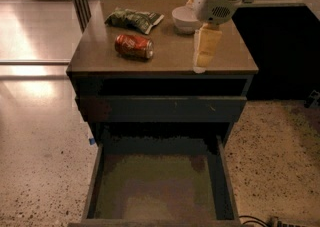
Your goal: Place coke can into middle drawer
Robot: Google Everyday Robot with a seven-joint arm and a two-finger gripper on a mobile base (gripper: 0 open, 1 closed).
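My gripper is to take hold next of the middle of the coke can (134, 46), which lies in front of the green-and-white snack bag.
The coke can (134, 46) lies on its side on the left middle of the cabinet top (165, 58). My gripper (203, 56) hangs pointing down from the white arm over the right part of the top, near its front edge. It is well to the right of the can, apart from it, and holds nothing that I can see. The middle drawer (155, 186) stands pulled out below, with an olive-grey floor and nothing in it.
A green-and-white snack bag (134, 18) and a small white bowl (184, 19) sit at the back of the cabinet top. A shut dark drawer front (160, 108) spans the cabinet above the pulled-out drawer. Speckled floor lies on both sides.
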